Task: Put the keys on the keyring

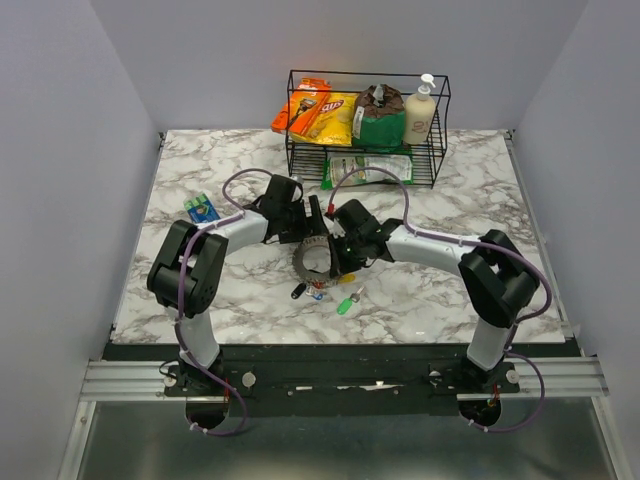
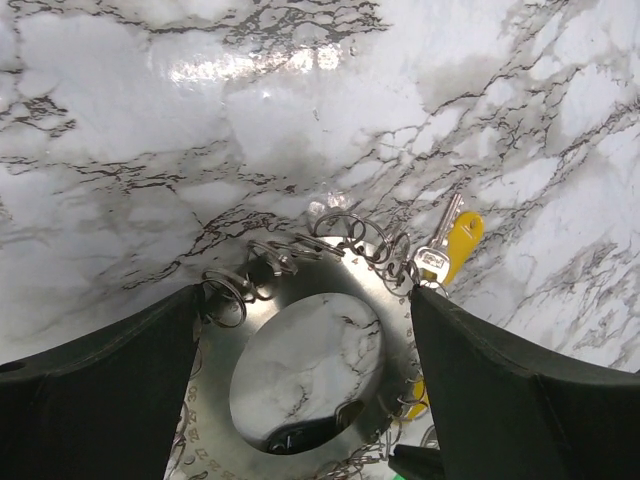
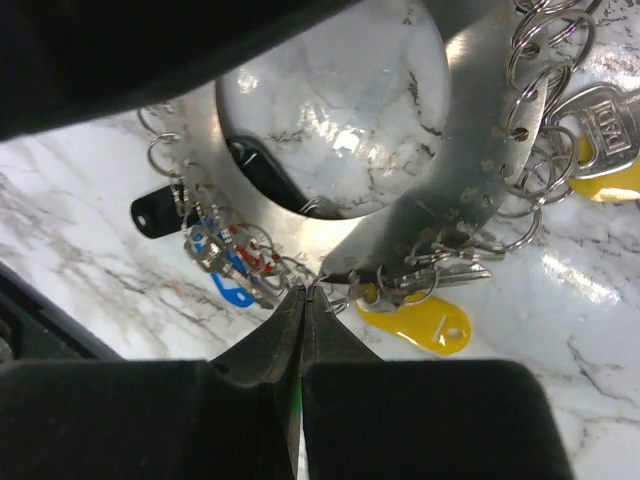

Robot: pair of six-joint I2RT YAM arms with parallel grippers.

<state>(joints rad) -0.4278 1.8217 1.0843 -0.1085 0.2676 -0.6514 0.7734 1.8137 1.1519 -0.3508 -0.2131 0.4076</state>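
Next, I close my left gripper on a wire loop (image 1: 294, 263) (image 2: 182, 430) at the keyring's edge, on the side that faces away from my right gripper.
The keyring (image 1: 312, 258) is a flat silvery disc with a big hole and small wire loops round its rim. It lies mid-table between both grippers. My left gripper (image 2: 305, 300) is open, with one finger on each side of the keyring (image 2: 395, 300). A yellow key (image 2: 455, 245) hangs from a loop on the far right. My right gripper (image 3: 305, 292) is shut, its tips against the loops at the rim of the keyring (image 3: 470, 150). Whether a wire is pinched between them is unclear. Yellow (image 3: 420, 322), blue (image 3: 232, 285) and black (image 3: 160, 210) keys lie by that rim. A green key (image 1: 347, 303) lies loose in front.
A black wire rack (image 1: 368, 125) with snack bags and a pump bottle stands at the back. A blue-green packet (image 1: 201, 208) lies on the left of the marble table (image 1: 450, 300). A small red piece (image 1: 328, 207) sits at the cable end on my right gripper.
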